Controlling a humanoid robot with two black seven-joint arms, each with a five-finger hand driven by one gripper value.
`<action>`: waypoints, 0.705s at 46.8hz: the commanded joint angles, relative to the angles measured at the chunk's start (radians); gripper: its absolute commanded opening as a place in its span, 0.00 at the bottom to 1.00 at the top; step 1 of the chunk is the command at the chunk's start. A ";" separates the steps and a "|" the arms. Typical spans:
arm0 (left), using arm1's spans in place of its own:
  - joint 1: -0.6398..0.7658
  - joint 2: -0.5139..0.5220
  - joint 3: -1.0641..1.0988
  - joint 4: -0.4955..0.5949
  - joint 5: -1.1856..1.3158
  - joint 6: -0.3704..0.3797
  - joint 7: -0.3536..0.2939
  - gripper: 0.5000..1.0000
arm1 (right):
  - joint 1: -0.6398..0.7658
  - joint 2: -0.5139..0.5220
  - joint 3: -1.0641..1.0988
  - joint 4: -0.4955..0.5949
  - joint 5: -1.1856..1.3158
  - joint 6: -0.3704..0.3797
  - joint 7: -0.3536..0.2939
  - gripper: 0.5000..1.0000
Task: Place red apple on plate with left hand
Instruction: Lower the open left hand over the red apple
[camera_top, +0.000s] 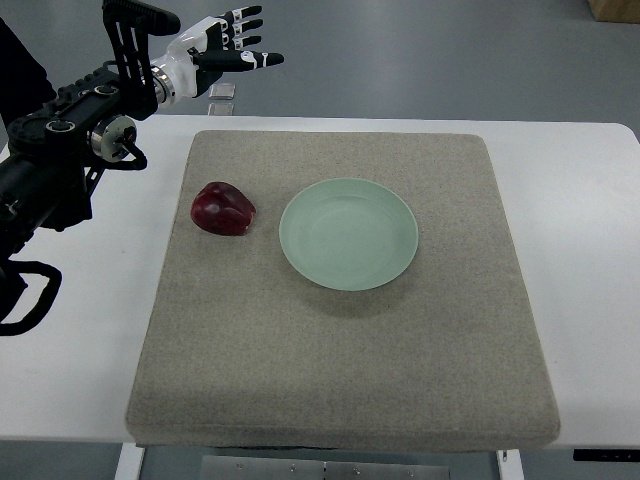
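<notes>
Next, I close my left gripper around the side of the red apple (206, 207) that faces away from the pale green plate.
A dark red apple (223, 209) lies on the grey mat (340, 360), just left of a pale green plate (348, 233) that holds nothing. Apple and plate are a small gap apart. My left hand (232, 47) hovers past the table's far edge, well above and behind the apple, fingers spread and holding nothing. Its black arm comes in from the left edge. The right arm does not show.
The mat covers most of a white table (590, 200). A small clear square object (222, 97) sits near the table's far edge under the left hand. A brown box corner (612, 8) shows at the top right, on the floor beyond.
</notes>
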 joint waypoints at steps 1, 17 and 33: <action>-0.026 0.014 0.016 -0.009 0.096 -0.034 0.000 0.99 | 0.000 0.000 0.000 0.000 0.000 0.000 0.000 0.93; -0.083 0.249 0.217 -0.358 0.238 -0.155 -0.003 0.99 | 0.000 0.000 0.000 0.000 0.000 0.000 0.000 0.93; -0.083 0.402 0.262 -0.664 0.556 -0.160 -0.003 0.99 | 0.000 0.000 0.000 0.000 0.000 0.000 0.000 0.93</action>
